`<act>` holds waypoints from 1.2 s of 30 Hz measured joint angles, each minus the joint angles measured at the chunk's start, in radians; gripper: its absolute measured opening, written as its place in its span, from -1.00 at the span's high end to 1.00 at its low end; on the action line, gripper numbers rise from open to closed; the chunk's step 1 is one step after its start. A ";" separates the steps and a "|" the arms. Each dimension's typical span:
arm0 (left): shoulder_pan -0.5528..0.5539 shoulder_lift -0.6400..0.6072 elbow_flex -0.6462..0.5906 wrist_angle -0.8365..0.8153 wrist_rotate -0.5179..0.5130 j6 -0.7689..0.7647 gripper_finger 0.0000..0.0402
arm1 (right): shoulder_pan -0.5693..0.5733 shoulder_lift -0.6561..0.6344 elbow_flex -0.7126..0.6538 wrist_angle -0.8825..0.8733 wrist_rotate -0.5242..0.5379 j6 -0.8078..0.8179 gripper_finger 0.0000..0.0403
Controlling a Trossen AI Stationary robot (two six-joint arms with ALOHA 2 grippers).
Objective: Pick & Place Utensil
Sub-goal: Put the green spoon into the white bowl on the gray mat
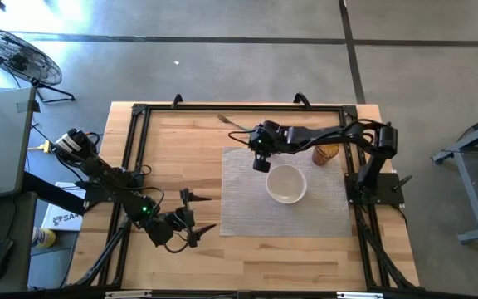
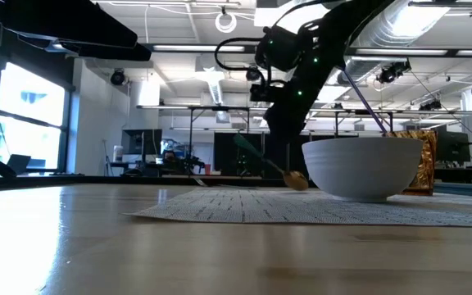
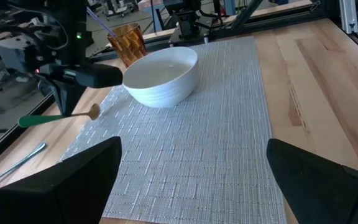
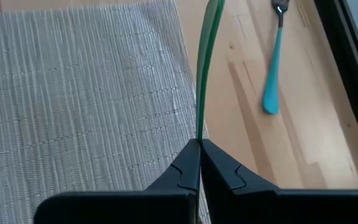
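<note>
The spoon's gold-brown head droops while my right gripper pinches its green handle, so I will set the spoon down on the placemat and take its neck (image 3: 76,115).
The utensil is a spoon with a green handle (image 4: 205,56) and a gold-brown head (image 3: 94,111). My right gripper (image 4: 199,144) is shut on it over the far left corner of the grey placemat (image 1: 247,195), left of the white bowl (image 1: 286,183). In the low view the spoon (image 2: 295,179) slants down beside the bowl (image 2: 363,166). A blue-handled fork (image 4: 272,62) lies flat on the wood near the far edge. My left gripper (image 3: 191,186) is open and waits near the table's near left, off the mat (image 1: 196,218). My right gripper pinches the spoon's green handle (image 4: 199,134) between its two shut fingers, about midway along the spoon. The fingers (image 3: 59,99) come down from above, across the handle. The spoon is tilted, head (image 2: 295,179) lowest and close over the mat; whether it touches the mat I cannot tell.
An amber cup (image 1: 326,154) with a straw stands at the mat's far right, behind the bowl. A black frame (image 1: 239,108) runs round the table's far and side edges. Bare wood lies left of the mat (image 1: 181,158) and along the near edge.
</note>
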 joint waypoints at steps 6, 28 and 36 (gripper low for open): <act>0.000 0.000 0.000 0.000 0.000 0.000 -0.97 | -0.007 0.011 0.001 0.030 -0.058 -0.010 1.00; 0.000 0.000 0.000 -0.008 0.080 0.000 -0.97 | -0.006 0.095 0.001 0.064 -0.157 0.004 0.81; 0.000 0.000 0.000 -0.008 0.076 0.000 -0.97 | 0.023 0.116 0.153 -0.140 -0.129 0.053 0.59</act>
